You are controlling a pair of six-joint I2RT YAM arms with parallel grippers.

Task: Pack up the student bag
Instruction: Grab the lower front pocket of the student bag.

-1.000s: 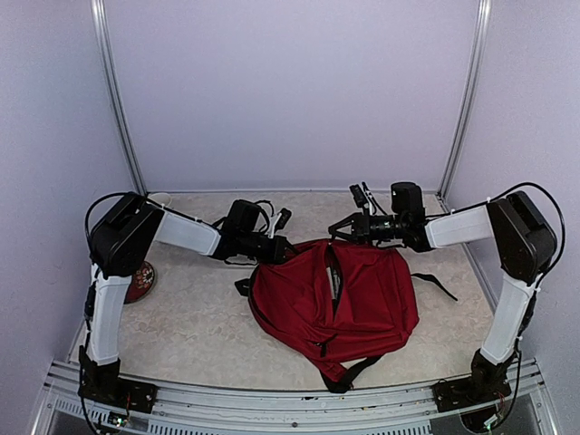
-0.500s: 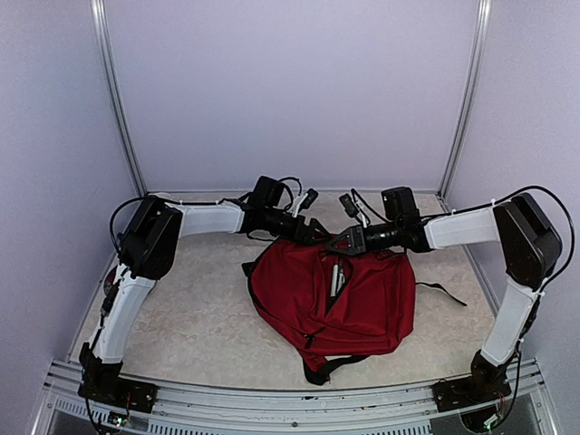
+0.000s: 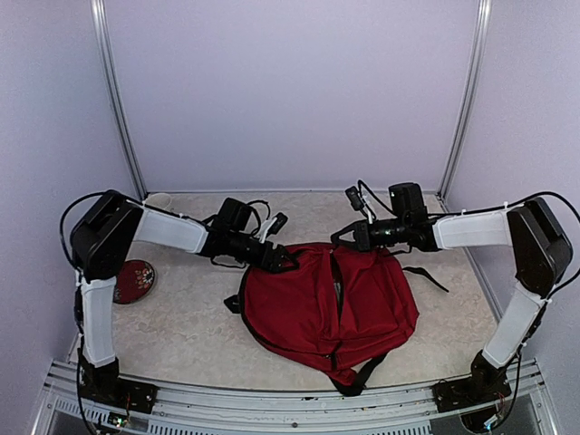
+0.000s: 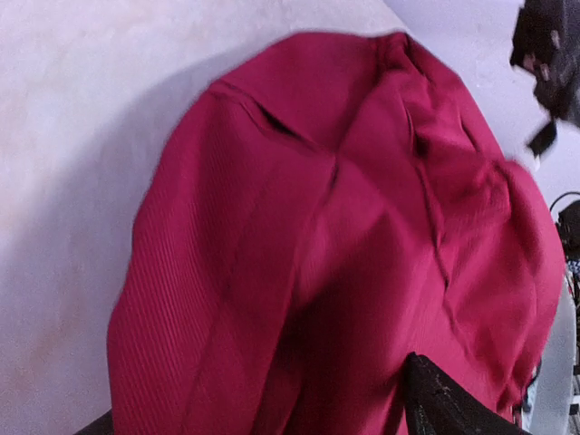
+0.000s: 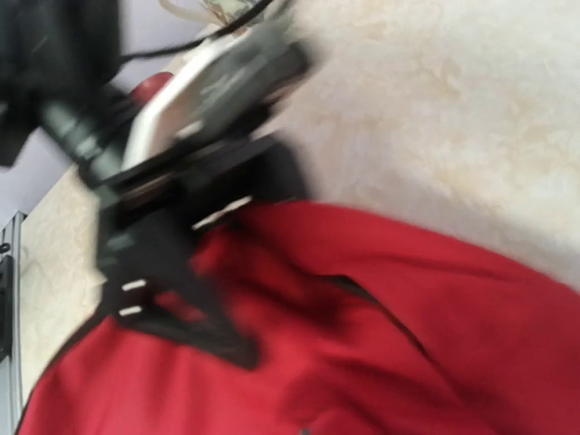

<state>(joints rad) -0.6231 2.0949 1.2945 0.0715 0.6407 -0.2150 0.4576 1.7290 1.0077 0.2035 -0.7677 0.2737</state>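
The left gripper's open fingers straddle a wide part of the bag's fabric, so the robot should lift that gripper clear and pinch the bag's top edge (image 3: pixel 301 246).
The student bag (image 3: pixel 308 308), dark red, lies flat mid-table, and its central zipper slit (image 3: pixel 337 292) shows grey lining. My left gripper (image 3: pixel 286 263) is at the bag's upper-left corner. In the left wrist view this gripper (image 4: pixel 258 403) is open, its fingertips (image 4: pixel 435 403) spread wide over the red fabric (image 4: pixel 299 227). My right gripper (image 3: pixel 346 237) is shut at the bag's top edge and seems to pinch the fabric there. Its own fingers do not show in the blurred right wrist view, which shows the bag (image 5: pixel 435 326) and the left gripper (image 5: pixel 172 281).
A round red object (image 3: pixel 134 281) lies near the left wall beside the left arm. Black straps trail from the bag at the right (image 3: pixel 433 277) and at the front (image 3: pixel 361 373). Walls close the table on three sides.
The left gripper opened and swung from the bag's back edge to its upper-left corner. The bag, lifted toward the back half a second ago, has dropped flat again.
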